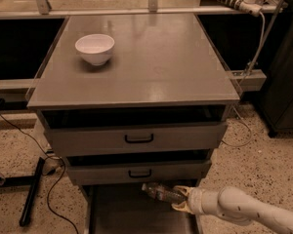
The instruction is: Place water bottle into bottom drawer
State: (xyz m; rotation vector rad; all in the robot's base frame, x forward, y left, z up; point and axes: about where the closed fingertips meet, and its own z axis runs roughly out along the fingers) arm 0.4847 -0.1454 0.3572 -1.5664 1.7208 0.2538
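Observation:
I need to set the water bottle, which hangs above the bottom drawer now, on the bottom drawer's grey bottom (157,209) below the middle drawer's black handle with my gripper.
The water bottle (158,192), small and clear, lies on its side in my gripper (182,199) at the lower middle of the camera view. It hangs just below the middle drawer's front and above the pulled-out bottom drawer (122,216), a wide shallow grey tray. My gripper is shut on the bottle's right end, and my white arm (244,209) reaches in from the lower right. The bottle's other end points left. The front part of the bottom drawer is cut off by the frame edge.
A white bowl (94,48) stands on the grey cabinet top (156,62) at the back left. The two upper drawers (136,139) with black handles sit slightly pulled out. Black cables and a black stand leg (31,191) lie on the speckled floor to the left.

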